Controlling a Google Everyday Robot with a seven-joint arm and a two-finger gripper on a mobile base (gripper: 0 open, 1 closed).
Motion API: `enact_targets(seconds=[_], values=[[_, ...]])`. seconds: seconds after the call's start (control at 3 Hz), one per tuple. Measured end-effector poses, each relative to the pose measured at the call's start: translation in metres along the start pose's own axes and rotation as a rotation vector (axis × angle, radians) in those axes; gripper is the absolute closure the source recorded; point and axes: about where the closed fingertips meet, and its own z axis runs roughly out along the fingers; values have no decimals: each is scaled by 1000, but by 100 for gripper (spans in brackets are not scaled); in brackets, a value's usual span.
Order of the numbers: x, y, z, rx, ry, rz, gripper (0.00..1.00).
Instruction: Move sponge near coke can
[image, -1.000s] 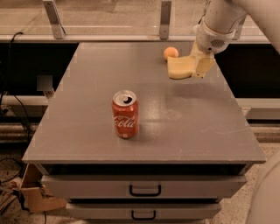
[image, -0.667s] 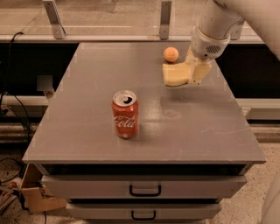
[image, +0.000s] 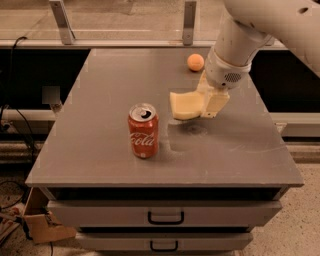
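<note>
My gripper needs to release the pale yellow sponge on the grey table top, snug (image: 177, 129) against the red coke can.
The red coke can (image: 143, 131) stands upright on the grey table top (image: 100, 90), left of centre and near the front. My gripper (image: 206, 104) is shut on the pale yellow sponge (image: 185, 105) and holds it just above the table, a short way right of the can and slightly behind it. The sponge sticks out to the left of the fingers. A dark shadow lies on the table right under it.
A small orange ball (image: 195, 62) lies at the back of the table, behind the gripper. The table is a cabinet with two drawers (image: 165, 217) in front. A railing with metal posts (image: 189, 22) runs along the back edge.
The gripper has carried the sponge from beside the orange ball towards the front and left, closer to the can. The can and ball have not moved.
</note>
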Motion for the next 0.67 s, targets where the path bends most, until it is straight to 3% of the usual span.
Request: enact_targets(seconds=[0.67], values=[[-22,37,20,-49,-45,9,100]])
